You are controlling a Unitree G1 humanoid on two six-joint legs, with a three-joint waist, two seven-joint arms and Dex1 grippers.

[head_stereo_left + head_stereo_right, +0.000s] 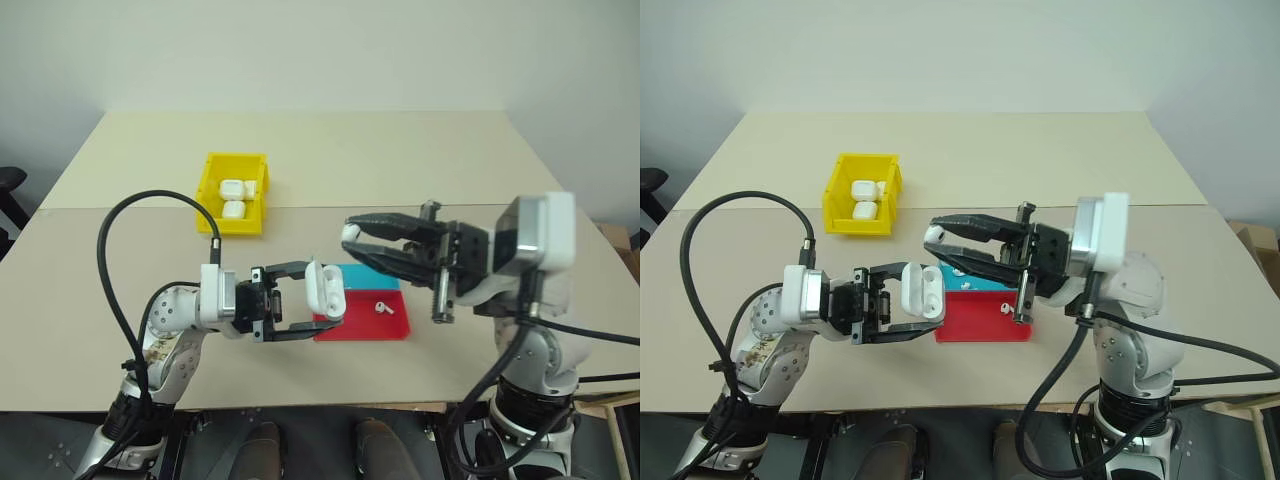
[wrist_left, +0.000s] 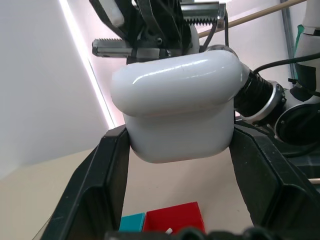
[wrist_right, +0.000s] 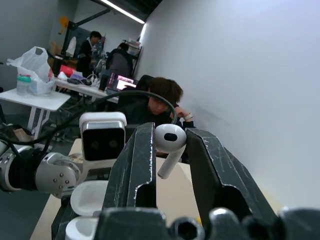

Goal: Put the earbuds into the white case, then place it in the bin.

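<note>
The robot's right gripper will release the earbud in the far slot of the open white case (image 1: 332, 275).
My left gripper (image 1: 322, 298) is shut on the white case (image 1: 326, 288) and holds it above the table's front with its lid flipped open. In the left wrist view the case (image 2: 175, 105) sits between the two black fingers. Just right of it and slightly higher, my right gripper (image 1: 350, 233) points left and is shut on one white earbud (image 3: 170, 140) at its fingertips. A second earbud (image 1: 383, 307) lies on the red half of the tray. The yellow bin (image 1: 208, 190) stands farther back on the left.
The cyan-and-red tray (image 1: 350, 328) lies on the table under the two grippers. Other white cases (image 1: 234, 198) lie in the bin. A black cable (image 1: 110, 270) loops off my left arm. People sit at desks (image 3: 160, 100) in the background of the right wrist view.
</note>
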